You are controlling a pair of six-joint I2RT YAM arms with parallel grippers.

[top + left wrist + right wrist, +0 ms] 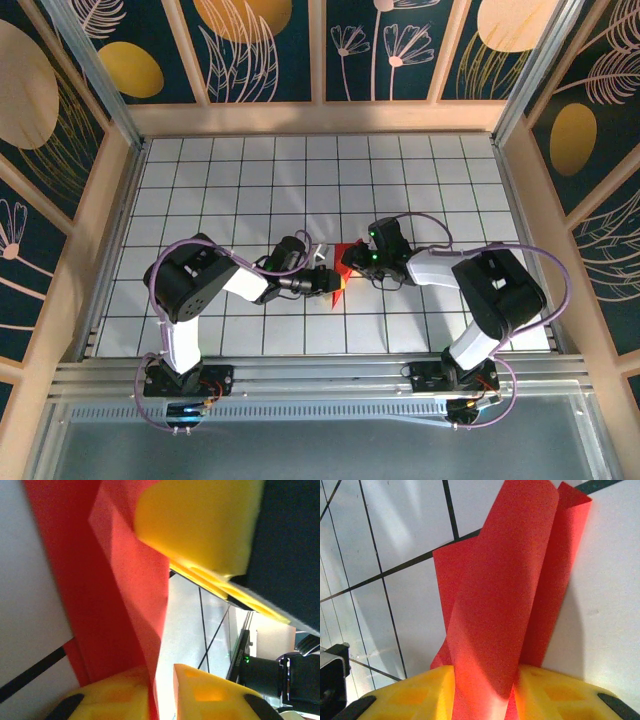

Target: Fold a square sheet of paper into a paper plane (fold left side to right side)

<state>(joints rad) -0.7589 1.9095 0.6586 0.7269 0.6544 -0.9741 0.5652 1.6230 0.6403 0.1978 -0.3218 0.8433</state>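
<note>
The red paper's folded edge has my open left gripper reaching across to it, so this gripper should pull back and close at the flap's loose edge (119, 585).
The red square sheet of paper (347, 253) is folded into long narrow layers and stands up off the table between both grippers; whether it has the paper plane's shape I cannot tell. My right gripper (352, 263) comes in from the right. In the right wrist view the right gripper (484, 672) is open around the paper (505, 580), which fills the space between its yellow fingers. My left gripper (332, 283) reaches in from the left. In the left wrist view the left gripper (159, 672) is open: the paper (120, 605) leans on one finger (105, 697), with a bright gap to the other.
The white grid table (250, 180) is boxed in by wooden walls on three sides. An aluminium rail (320, 375) runs along the near edge by the arm bases. The right arm's yellow finger (200, 525) and black wrist (270, 675) sit close in front of the left gripper.
</note>
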